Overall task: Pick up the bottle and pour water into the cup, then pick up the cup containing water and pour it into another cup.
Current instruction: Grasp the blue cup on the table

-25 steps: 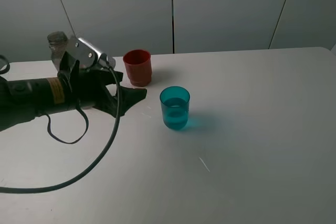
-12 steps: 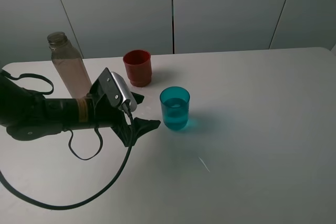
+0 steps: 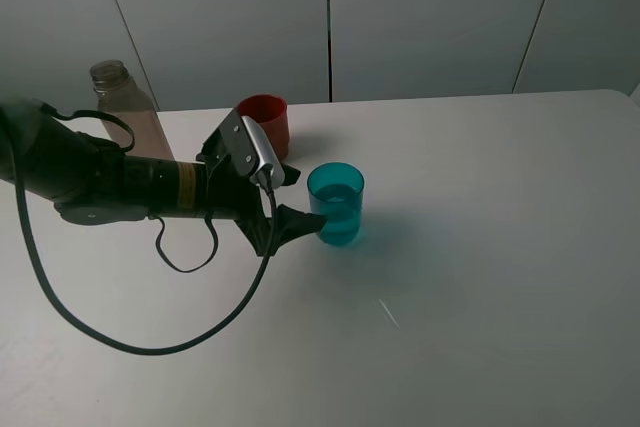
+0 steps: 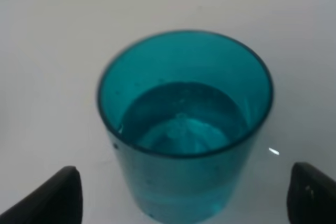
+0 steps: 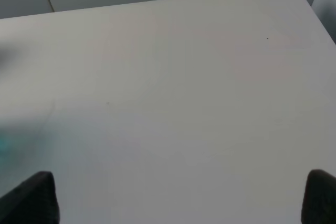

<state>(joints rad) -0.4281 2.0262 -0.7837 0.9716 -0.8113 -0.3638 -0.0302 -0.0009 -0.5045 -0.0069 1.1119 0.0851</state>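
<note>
The teal-blue cup should next have my left gripper move in around it and close on the cup's lower half (image 3: 339,224) (image 4: 181,190), well below the cup's rim.
The teal-blue cup (image 3: 336,204) stands near the table's middle, and the left wrist view shows water in that cup (image 4: 184,124). My left gripper (image 3: 297,200) is open at the cup's left side, one fingertip on each side of it and not touching; the left wrist view shows the same gripper (image 4: 182,196) with wide jaws. Behind my left arm, the red-brown cup (image 3: 268,115) is partly hidden. At the back left the capless bottle (image 3: 122,102) stands upright. My right gripper (image 5: 176,198) is open over bare table.
The white table (image 3: 480,247) ends at a grey panelled wall behind. A black cable (image 3: 150,347) loops from my left arm over the front left of the table. A small pale mark (image 3: 389,313) lies in front of the teal cup.
My left arm has swung away from the bottle, which stays standing, and has moved right until its open fingers reach the teal cup.
</note>
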